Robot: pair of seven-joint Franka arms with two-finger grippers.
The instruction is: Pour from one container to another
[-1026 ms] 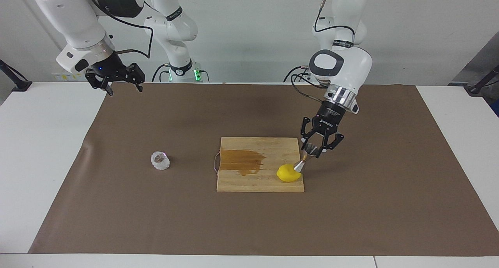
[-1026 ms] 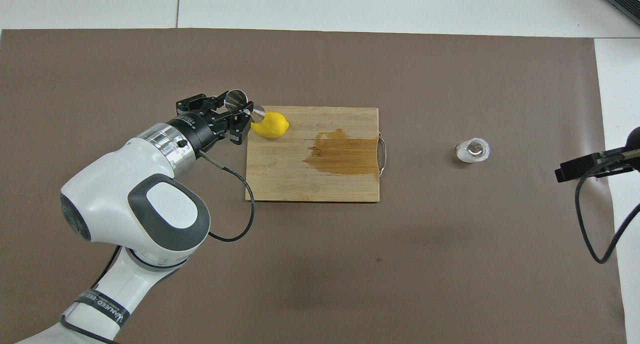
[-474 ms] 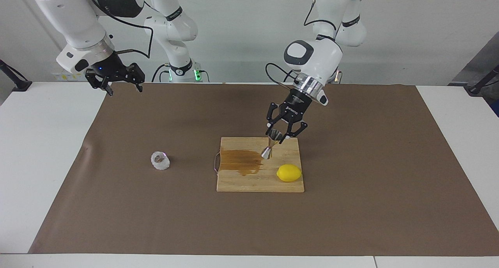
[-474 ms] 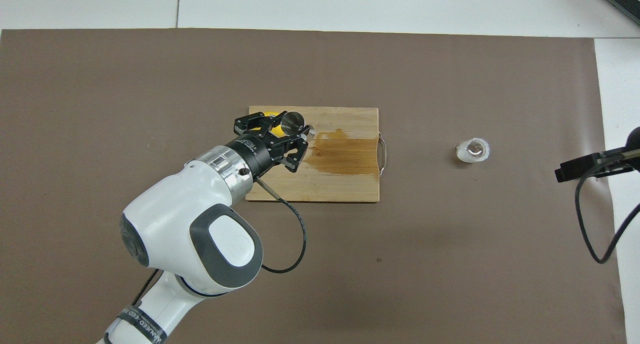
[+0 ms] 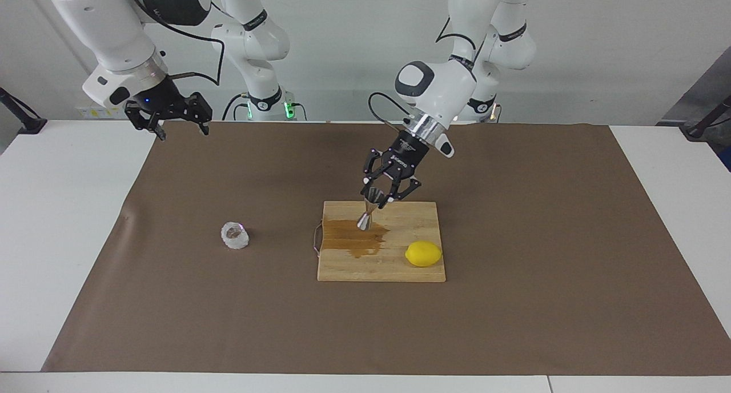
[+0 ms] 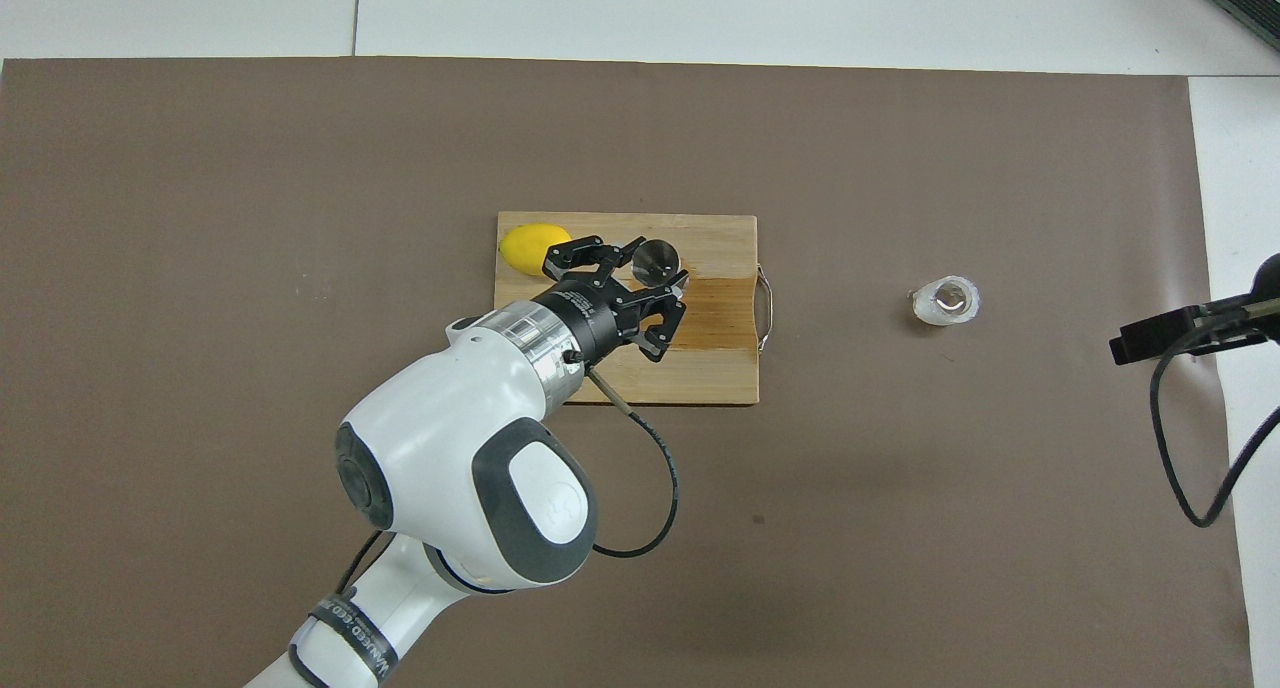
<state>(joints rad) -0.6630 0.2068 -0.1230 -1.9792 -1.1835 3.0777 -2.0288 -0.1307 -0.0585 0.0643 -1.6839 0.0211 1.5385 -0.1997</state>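
The robot's left gripper will release the steel jigger upright on the cutting board's dark wet stain (image 6: 696, 316), close to the wire handle.
My left gripper (image 5: 377, 199) (image 6: 652, 273) is shut on the steel jigger (image 5: 367, 210) (image 6: 657, 259) and holds it tilted in the air over the wooden cutting board (image 5: 411, 270) (image 6: 720, 378), above its dark wet stain (image 5: 351, 239). The knobbly clear glass cup (image 5: 235, 235) (image 6: 945, 301) stands on the brown mat toward the right arm's end of the table, apart from both grippers. My right gripper (image 5: 178, 121) is open and waits high over the mat's corner near its base; only part of it (image 6: 1165, 335) shows in the overhead view.
A lemon (image 5: 423, 253) (image 6: 534, 249) lies on the cutting board's corner toward the left arm's end. The board has a wire handle (image 5: 316, 240) (image 6: 768, 308) on the side facing the glass cup. The brown mat (image 5: 514, 324) covers most of the white table.
My left gripper has carried the jigger away from the lemon, across the board toward the right arm's end, to over the stain. The right arm has not moved.
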